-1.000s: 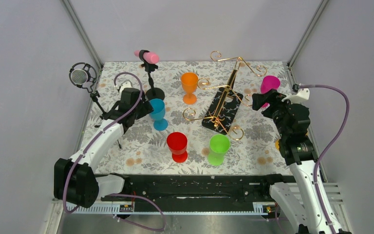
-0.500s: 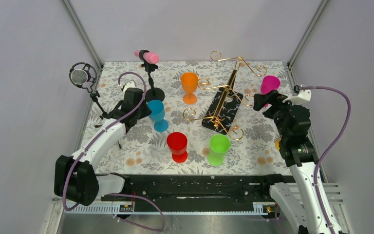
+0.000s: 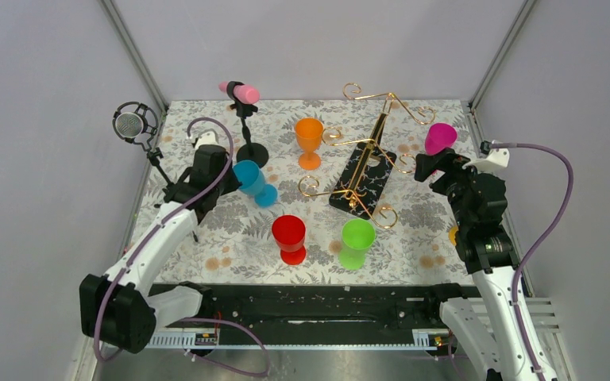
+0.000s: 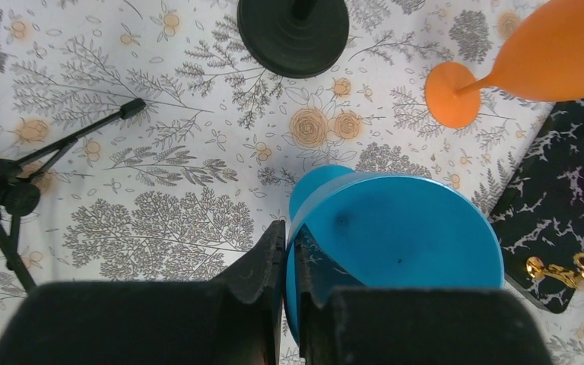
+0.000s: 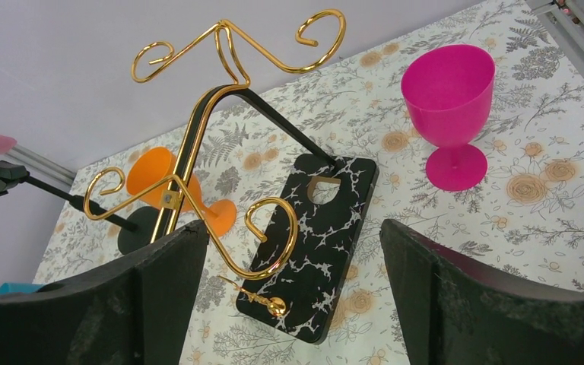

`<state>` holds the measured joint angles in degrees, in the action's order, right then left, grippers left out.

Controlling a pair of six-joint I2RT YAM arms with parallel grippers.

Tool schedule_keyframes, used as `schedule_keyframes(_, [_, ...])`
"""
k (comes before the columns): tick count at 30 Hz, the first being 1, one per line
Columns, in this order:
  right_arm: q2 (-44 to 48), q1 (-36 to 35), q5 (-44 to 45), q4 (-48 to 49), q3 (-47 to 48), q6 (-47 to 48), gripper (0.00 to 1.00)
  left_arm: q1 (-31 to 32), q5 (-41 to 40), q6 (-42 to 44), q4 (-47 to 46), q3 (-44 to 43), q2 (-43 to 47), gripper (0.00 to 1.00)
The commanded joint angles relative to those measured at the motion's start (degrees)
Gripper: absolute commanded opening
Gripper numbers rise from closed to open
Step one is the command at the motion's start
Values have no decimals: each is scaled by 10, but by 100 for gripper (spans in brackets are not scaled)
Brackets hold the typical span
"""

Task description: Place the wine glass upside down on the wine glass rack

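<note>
My right gripper grips the round base [image 3: 266, 195] of the blue wine glass next, because my left gripper has the glass's rim.
A blue wine glass [image 3: 249, 178] leans over at the table's left, its rim towards my left gripper [image 3: 230, 176]. In the left wrist view that gripper [image 4: 289, 232] is shut on the blue wine glass [image 4: 395, 228], one finger inside the rim and one outside. The wine glass rack [image 3: 363, 171], gold wire on a black speckled base, stands at centre right with nothing on its arms. My right gripper [image 3: 425, 165] hovers open just right of the rack [image 5: 312, 228], nothing between its fingers [image 5: 160, 289].
Orange [image 3: 309, 136], red [image 3: 289, 232], green [image 3: 357, 238] and magenta [image 3: 440, 137] glasses stand upright round the rack. A stand with a pink microphone [image 3: 242, 93] has its black base [image 3: 252, 152] just behind the blue glass. A grey microphone on a tripod [image 3: 130, 124] is at far left.
My left gripper has shut on the blue glass's rim, and the glass has tipped from upright to a lean. The right arm has barely moved.
</note>
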<state>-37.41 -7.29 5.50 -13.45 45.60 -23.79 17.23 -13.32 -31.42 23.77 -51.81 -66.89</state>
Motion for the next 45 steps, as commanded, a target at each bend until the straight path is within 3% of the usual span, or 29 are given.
schedule_keyframes(1, [6,-2,16,5,-3,8,92,3,0,40,17,-42,68,0])
schedule_keyframes(9, [19,-2,-30,31,-12,6,92,2,81,120,-3,-38,188,0])
schedule_keyframes(15, [19,-2,-52,33,-5,-8,89,2,90,130,3,-60,249,0])
schedule_keyframes(20, [-2,-2,-141,38,15,-25,86,2,123,140,-32,-54,310,0])
schedule_keyframes(25, [-35,-14,-222,35,51,-41,84,2,212,145,-101,-21,353,0])
schedule_keyframes(31, [-74,-174,-122,3,109,-14,85,2,270,132,-164,-2,368,0])
schedule_keyframes(45, [-206,-316,-117,105,166,-91,77,5,368,113,-197,-13,324,0])
